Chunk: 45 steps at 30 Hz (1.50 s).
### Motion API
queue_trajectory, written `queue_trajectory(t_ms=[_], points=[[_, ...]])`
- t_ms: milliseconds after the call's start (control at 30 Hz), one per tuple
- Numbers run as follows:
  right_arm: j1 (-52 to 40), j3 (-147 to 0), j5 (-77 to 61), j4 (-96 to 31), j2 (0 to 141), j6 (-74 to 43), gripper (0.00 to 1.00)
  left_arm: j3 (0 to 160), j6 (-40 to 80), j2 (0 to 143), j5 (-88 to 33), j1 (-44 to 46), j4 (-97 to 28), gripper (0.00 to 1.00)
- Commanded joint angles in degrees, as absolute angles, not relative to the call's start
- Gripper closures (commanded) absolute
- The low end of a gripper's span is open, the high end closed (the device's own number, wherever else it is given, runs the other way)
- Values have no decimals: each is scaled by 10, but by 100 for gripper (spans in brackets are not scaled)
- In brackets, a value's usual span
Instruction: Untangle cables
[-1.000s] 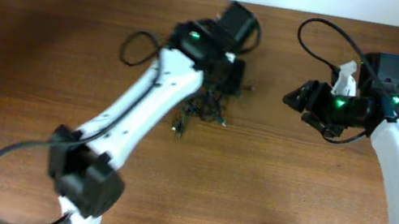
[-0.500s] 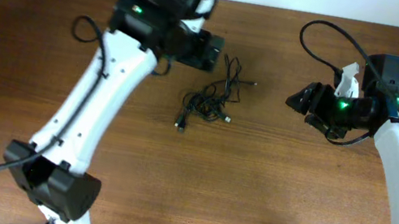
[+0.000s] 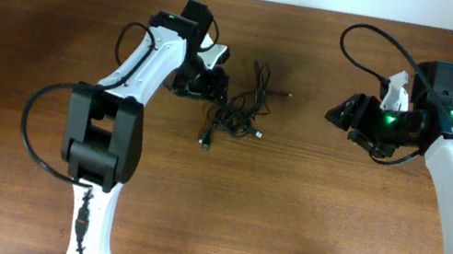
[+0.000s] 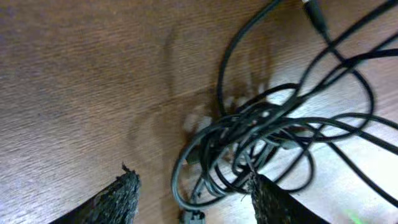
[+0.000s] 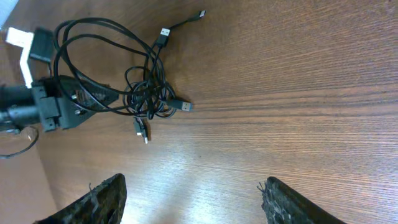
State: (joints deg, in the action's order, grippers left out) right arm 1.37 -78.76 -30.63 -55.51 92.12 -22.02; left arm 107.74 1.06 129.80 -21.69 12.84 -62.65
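Note:
My left gripper's fingers are reaching only the lowest loop of the knot, so next I move them further in and close around the bundled cables [image 4: 217, 138] before I lift the knot.
The cables [image 3: 243, 111] are thin black cords bunched in a knot with loose loops and small plug ends, lying mid-table. They fill the left wrist view [image 4: 261, 137] and show in the right wrist view [image 5: 140, 93]. My left gripper [image 3: 206, 86] is open just left of the bunch; in the left wrist view [image 4: 193, 193] the lowest loop and a plug lie between the fingertips, and one finger touches the knot. My right gripper [image 3: 339, 111] is open and empty, well to the right of the cables; its view [image 5: 193, 199] shows only bare wood between the fingers.
The wooden table [image 3: 304, 216] runs to a white wall at the back. Thicker black arm cables loop [image 3: 372, 45] near the left arm [image 3: 44, 128] and above the right arm.
The left arm has swung down, bringing its gripper from above the cables to the left side of the cable bunch. The right arm has barely moved.

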Motion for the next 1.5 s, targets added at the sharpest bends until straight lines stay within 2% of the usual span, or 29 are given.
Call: queue_trajectory(t_ms=[0, 200, 333, 700, 800, 833, 967, 1033, 1067, 1200, 1467], points=[[16, -794, -297, -555, 924, -212, 29, 1069, 12, 1309, -176, 128, -615, 44], [16, -794, -297, -555, 924, -212, 29, 1064, 18, 1313, -198, 129, -601, 47], [16, -794, -297, -555, 924, -212, 29, 1044, 18, 1316, -186, 130, -593, 59], [16, -794, -297, -555, 924, -212, 29, 970, 24, 1316, -217, 146, -540, 63], [16, -794, -297, -554, 924, -212, 29, 973, 23, 1316, -217, 146, -536, 73], [16, -794, -297, -554, 924, -212, 28, 996, 23, 1315, -217, 139, -555, 74], [16, -794, -296, -553, 924, -212, 28, 1076, 20, 1312, -217, 135, -628, 68], [16, -794, -293, -553, 924, -212, 28, 1094, 16, 1312, -217, 141, -646, 55], [16, -794, -293, -553, 924, -212, 28, 1093, 13, 1312, -216, 145, -648, 51], [16, -794, -293, -553, 924, -212, 28, 1093, 4, 1313, -207, 149, -636, 47], [16, -794, -293, -553, 924, -212, 28, 1073, 4, 1315, -192, 149, -628, 51]])
